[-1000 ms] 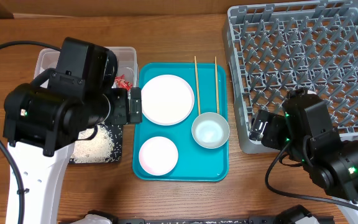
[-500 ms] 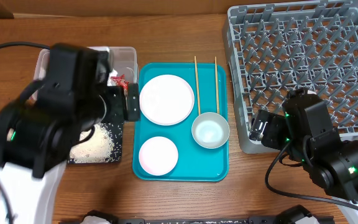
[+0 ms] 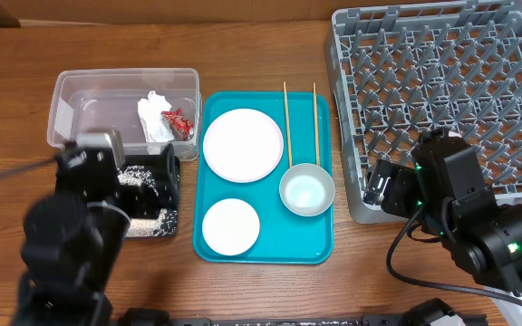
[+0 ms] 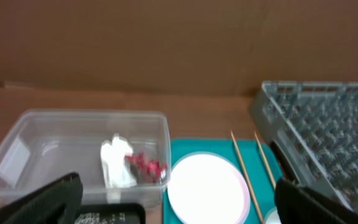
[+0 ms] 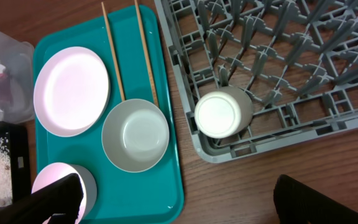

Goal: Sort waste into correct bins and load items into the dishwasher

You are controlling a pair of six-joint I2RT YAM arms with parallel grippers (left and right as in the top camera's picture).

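Observation:
I need to next move my right gripper to the bowl on the teal tray and grab the bowl's rim (image 3: 332,185) (image 5: 168,129) on the side that faces the grey dish rack.
The clear tub (image 3: 71,104) holds a crumpled white tissue (image 3: 156,116) and a red-and-white wrapper (image 3: 180,121); both also show in the left wrist view (image 4: 117,163). The black tray (image 3: 172,195) holds loose rice (image 3: 148,217). On the teal tray lie a large plate (image 3: 243,145), a deep white bowl, another bowl (image 3: 306,192) and two chopsticks (image 3: 286,118). A small cup (image 5: 222,115) lies in the grey dish rack (image 3: 442,81). My left gripper (image 4: 178,186) is open and empty, in front of the tub. My right gripper (image 5: 178,186) is open and empty, above the table near the rack's front corner.
The teal tray (image 3: 320,244) sits between the bins and the rack. My left arm (image 3: 71,240) looms blurred over the front left and covers part of the black tray. My right arm (image 3: 465,204) covers the rack's front edge. A brown cardboard wall stands behind the table.
My left arm has swung back from over the tub and black tray toward the front left, uncovering the tub with the tissue and wrapper. The right arm has not moved.

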